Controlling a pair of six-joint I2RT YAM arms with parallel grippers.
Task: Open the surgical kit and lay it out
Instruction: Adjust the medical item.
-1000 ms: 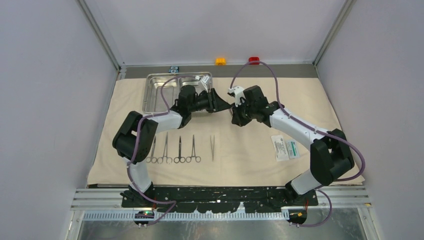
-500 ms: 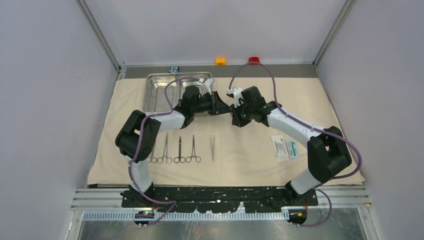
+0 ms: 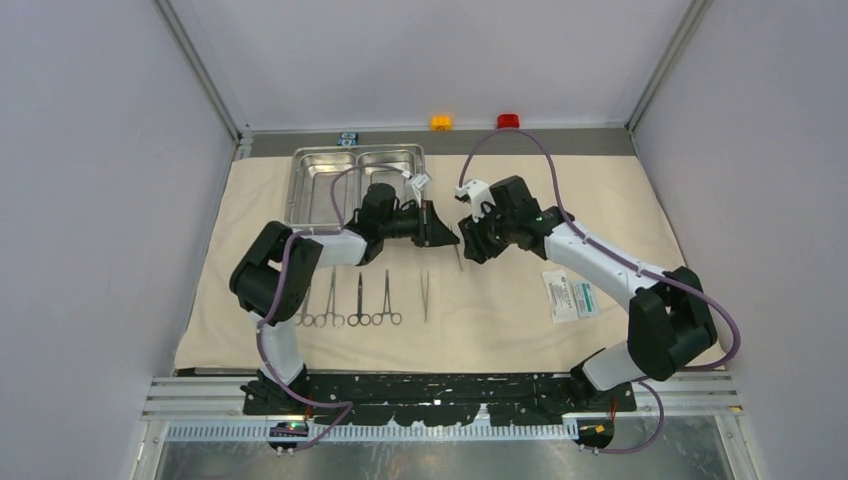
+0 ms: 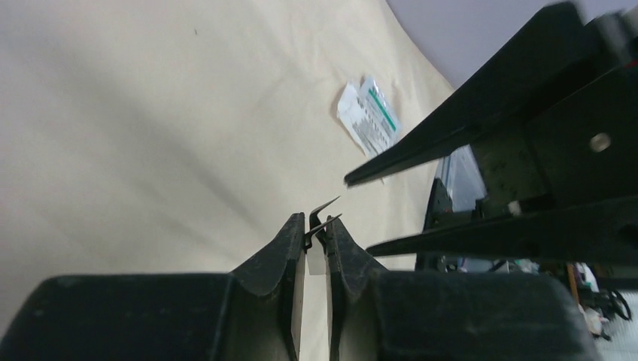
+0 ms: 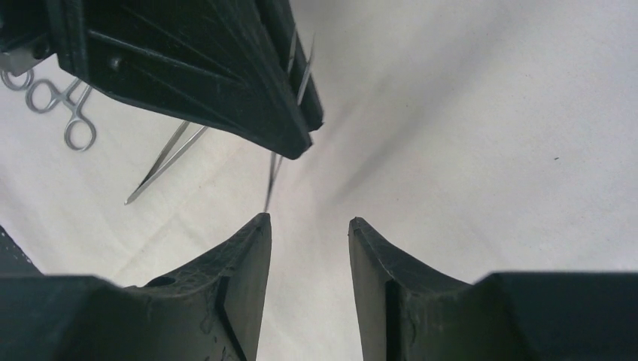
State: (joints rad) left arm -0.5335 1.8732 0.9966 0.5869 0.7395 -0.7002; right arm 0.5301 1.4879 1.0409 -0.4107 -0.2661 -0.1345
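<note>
The tweezers in my left gripper should be put down on the cloth [image 3: 440,296] beside the tweezers in the row, toward the white-and-green packet.
The beige cloth wrap [image 3: 520,200] lies spread on the table. The steel tray [image 3: 300,190] stands at its back left. Four ring-handled instruments [image 3: 358,300] and one pair of tweezers [image 3: 424,295] lie in a row near the front. The white-and-green packet [image 3: 570,295] rests to the right. Over the cloth's middle, my left gripper [image 3: 447,238] is shut on a second pair of tweezers [image 4: 323,213], which hangs down [image 5: 272,177] from it. My right gripper [image 5: 307,223] stands open facing it, its fingertips just below the tweezers' point and nothing between them.
An orange button [image 3: 441,122], a red button [image 3: 508,121] and a small black-and-blue block [image 3: 347,138] sit along the back edge. Grey walls close in the left and right sides. Both arms meet over the cloth's centre.
My right gripper has opened and let go of the tweezers. My left gripper has closed on them, and both grippers have shifted slightly toward the front.
</note>
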